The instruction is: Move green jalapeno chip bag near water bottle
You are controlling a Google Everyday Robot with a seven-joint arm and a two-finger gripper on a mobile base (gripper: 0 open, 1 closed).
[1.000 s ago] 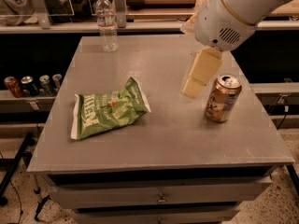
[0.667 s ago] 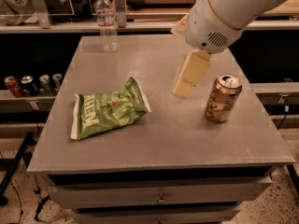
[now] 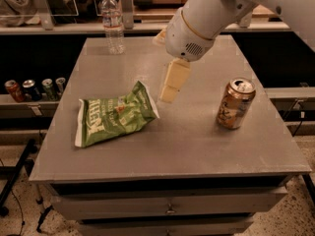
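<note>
My gripper needs to grip the green jalapeno chip bag at the near end (image 3: 141, 101), the one that faces the orange-brown drink can.
The green jalapeno chip bag (image 3: 114, 116) lies flat and crinkled on the left half of the grey table (image 3: 197, 141). The water bottle (image 3: 112, 23), clear with a white cap, stands upright at the table's far left edge. My gripper (image 3: 173, 82) hangs from the white arm above the table's middle, just right of the bag's upper right corner and apart from it. It holds nothing that I can see.
An orange-brown drink can (image 3: 235, 103) stands on the right side of the table. Several cans (image 3: 34, 88) sit on a low shelf to the left. A shelf with clear boxes runs behind the table. Drawers are below the tabletop.
My gripper has moved left, away from the orange-brown can and toward the chip bag. The bag, bottle and can have not moved.
</note>
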